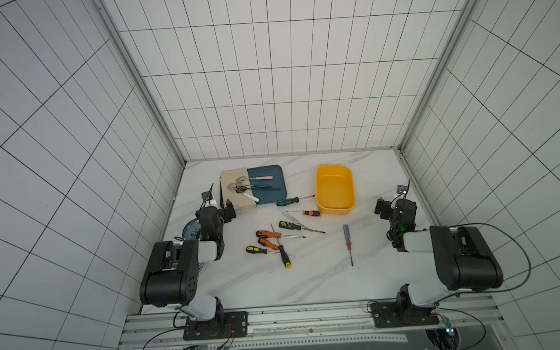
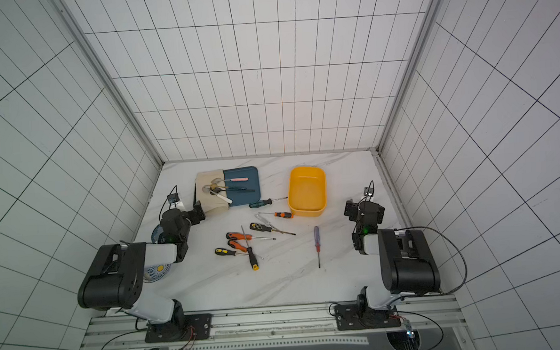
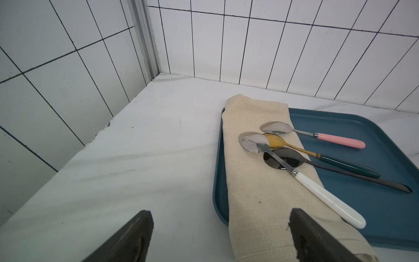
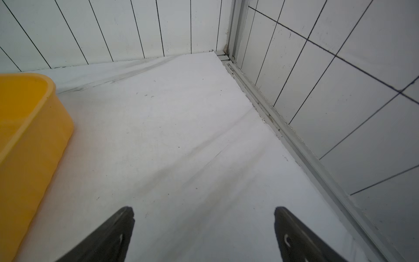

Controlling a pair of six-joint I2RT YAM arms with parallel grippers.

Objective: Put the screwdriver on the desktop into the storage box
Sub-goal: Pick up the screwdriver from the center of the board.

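Observation:
The purple-handled screwdriver is the next thing that my right gripper needs to go to, and I need to close that gripper on its handle's end [image 1: 348, 240] beside the metal rod.
Several screwdrivers lie loose on the white desktop [image 1: 311, 280] in both top views. A green-handled one [image 1: 287, 201] and a small orange-black one [image 1: 311, 213] lie nearest the yellow storage box [image 1: 335, 189] [image 2: 307, 190]. A purple-handled one [image 1: 346, 236] lies apart on the right, and a crossed cluster [image 1: 271, 243] sits in the middle. The box holds nothing, and its wall [image 4: 27, 136] shows in the right wrist view. My left gripper [image 1: 222, 210] [image 3: 221, 213] hangs open at the tray's near corner. My right gripper [image 1: 390, 202] [image 4: 204, 209] hangs open over bare marble, right of the box.
A dark blue tray [image 1: 269, 186] at the back left carries a beige cloth [image 3: 256, 181] with several spoons [image 3: 317, 188]. A blue-and-white plate [image 2: 158, 270] lies under the left arm. Tiled walls close in the left, back and right sides.

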